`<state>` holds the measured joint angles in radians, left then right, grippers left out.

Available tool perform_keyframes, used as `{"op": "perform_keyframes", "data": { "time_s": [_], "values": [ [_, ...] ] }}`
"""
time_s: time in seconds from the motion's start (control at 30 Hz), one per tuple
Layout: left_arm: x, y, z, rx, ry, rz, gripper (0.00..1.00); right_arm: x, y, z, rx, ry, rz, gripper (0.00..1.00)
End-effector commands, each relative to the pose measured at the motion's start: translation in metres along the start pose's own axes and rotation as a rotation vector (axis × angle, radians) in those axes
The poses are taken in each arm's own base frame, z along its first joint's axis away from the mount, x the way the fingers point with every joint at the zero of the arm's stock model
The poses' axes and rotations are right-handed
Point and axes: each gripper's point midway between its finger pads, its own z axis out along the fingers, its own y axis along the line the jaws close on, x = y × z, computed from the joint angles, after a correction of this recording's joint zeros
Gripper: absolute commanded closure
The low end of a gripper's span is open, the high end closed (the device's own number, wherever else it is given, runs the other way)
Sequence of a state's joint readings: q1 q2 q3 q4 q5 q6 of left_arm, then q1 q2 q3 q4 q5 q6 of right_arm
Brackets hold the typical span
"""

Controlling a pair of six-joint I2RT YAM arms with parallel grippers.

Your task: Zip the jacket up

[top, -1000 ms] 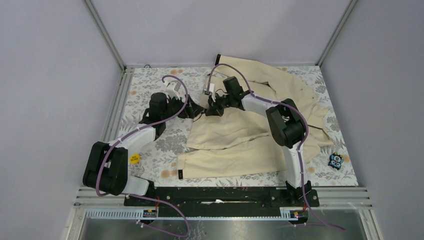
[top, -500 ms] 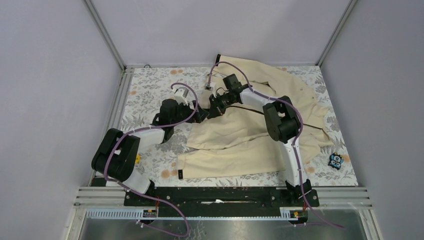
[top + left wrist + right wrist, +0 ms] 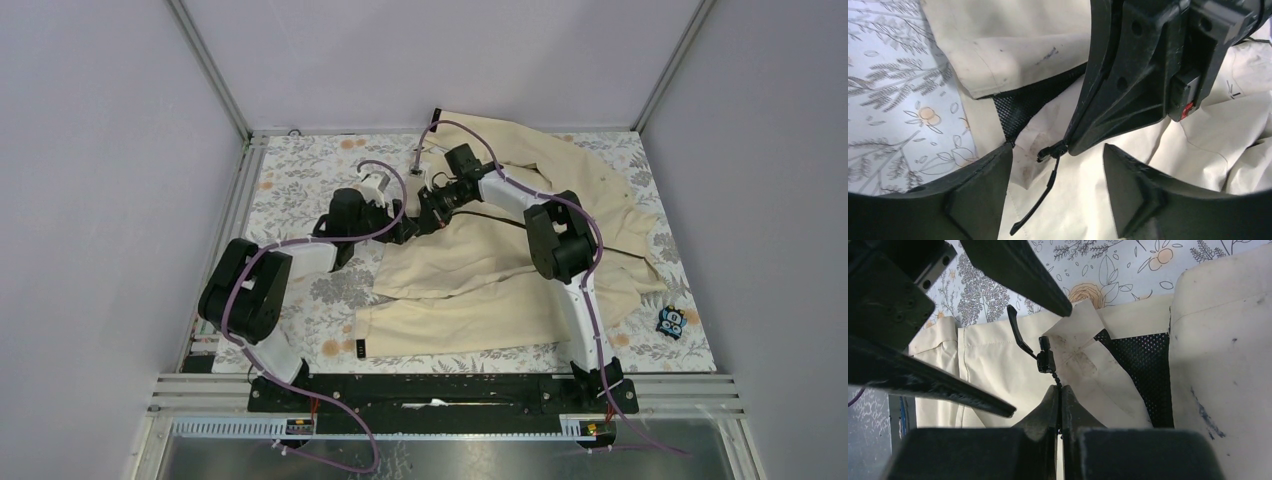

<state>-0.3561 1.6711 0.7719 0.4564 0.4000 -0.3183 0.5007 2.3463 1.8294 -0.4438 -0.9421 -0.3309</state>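
Observation:
The slider's pull tab lies at a slant between my left gripper's open fingers, so I should keep closing them next to pinch the tab (image 3: 1055, 165) beside the slider.
The cream-beige jacket (image 3: 500, 265) lies spread over the right half of the floral table. Its dark zipper line (image 3: 560, 232) runs across the front. My right gripper (image 3: 428, 212) is shut on the zipper track (image 3: 1058, 382) just beside the black slider (image 3: 1044, 360), whose pull tab (image 3: 1017, 330) sticks out. My left gripper (image 3: 404, 226) is open, its fingers (image 3: 980, 185) either side of the slider (image 3: 1053, 150) and its hanging pull tab (image 3: 1035, 207), not touching them. Black mesh lining (image 3: 1018, 107) shows at the jacket's corner.
A small blue and black object (image 3: 671, 321) lies at the table's right front corner. A yellow round sticker sits on the table under the left arm. A metal frame rail (image 3: 235, 215) borders the table on the left. Purple cables loop above both arms.
My left arm has swung right, toward the right gripper, bringing its open fingers round the zipper slider. The right gripper stays shut at the jacket's corner, hardly moving.

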Motion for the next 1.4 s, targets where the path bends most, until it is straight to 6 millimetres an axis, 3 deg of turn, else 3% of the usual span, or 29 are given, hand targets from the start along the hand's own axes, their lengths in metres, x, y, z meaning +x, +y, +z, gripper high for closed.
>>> {"op": "perform_keyframes", "data": {
  "time_s": [0.0,0.2,0.37,0.57,0.73,0.9,1.1,1.23,1.37],
  "values": [
    [0.000,-0.002,0.005,0.039,0.019,0.033,0.35,-0.011,0.007,-0.006,-0.032,-0.017,0.012,1.00],
    [0.002,-0.005,0.000,0.044,0.000,0.020,0.42,-0.009,0.006,-0.006,-0.023,-0.012,0.013,1.00],
    [0.006,-0.006,-0.003,0.055,-0.010,0.002,0.56,-0.009,0.007,-0.006,-0.024,-0.013,0.012,1.00],
    [0.008,0.003,-0.007,0.061,-0.013,-0.047,0.60,-0.014,0.006,-0.008,-0.005,-0.029,0.008,1.00],
    [0.008,0.011,-0.006,0.068,-0.005,-0.090,0.83,-0.014,0.006,-0.008,0.007,-0.035,-0.004,1.00],
    [0.008,0.014,-0.007,0.078,-0.006,-0.113,0.99,-0.013,0.004,-0.008,0.015,-0.036,-0.001,1.00],
    [0.009,0.022,-0.010,0.055,-0.004,-0.143,1.00,-0.017,0.006,-0.012,0.033,-0.060,-0.047,1.00],
    [0.007,0.038,-0.017,0.009,-0.019,-0.204,0.90,-0.015,0.009,-0.015,0.040,-0.067,-0.083,1.00],
    [0.007,0.041,-0.023,0.010,-0.019,-0.233,0.82,-0.015,0.009,-0.015,0.039,-0.067,-0.089,1.00]
  ]
}}
